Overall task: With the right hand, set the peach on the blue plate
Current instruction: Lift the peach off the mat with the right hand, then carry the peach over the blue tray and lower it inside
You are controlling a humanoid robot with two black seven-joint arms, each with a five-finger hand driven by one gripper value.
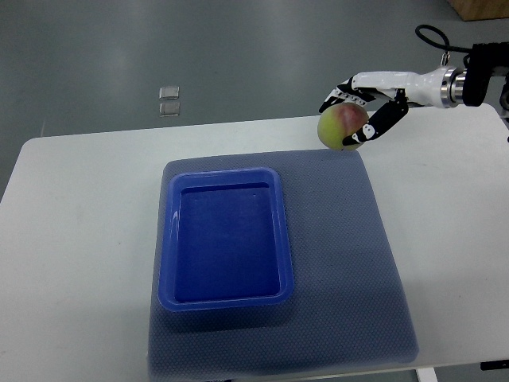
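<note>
Next, my right gripper lets go of the peach close to the middle of the blue plate (217, 228), inside the plate's raised rim.
A yellow-green peach (341, 126) with a red blush is held in my right hand (359, 111), whose arm comes in from the right edge. The fingers are curled around the peach from above and the right. It hangs over the far right corner of the grey-blue mat (350, 263). The blue rectangular plate (167, 239), a shallow tray, lies on the mat to the left of and nearer than the peach; nothing is in it. The left arm is out of view.
The mat lies on a white table (79, 239). Two small clear squares (169, 100) lie on the grey floor beyond the table's far edge. A black cable (433, 36) loops above the right arm.
</note>
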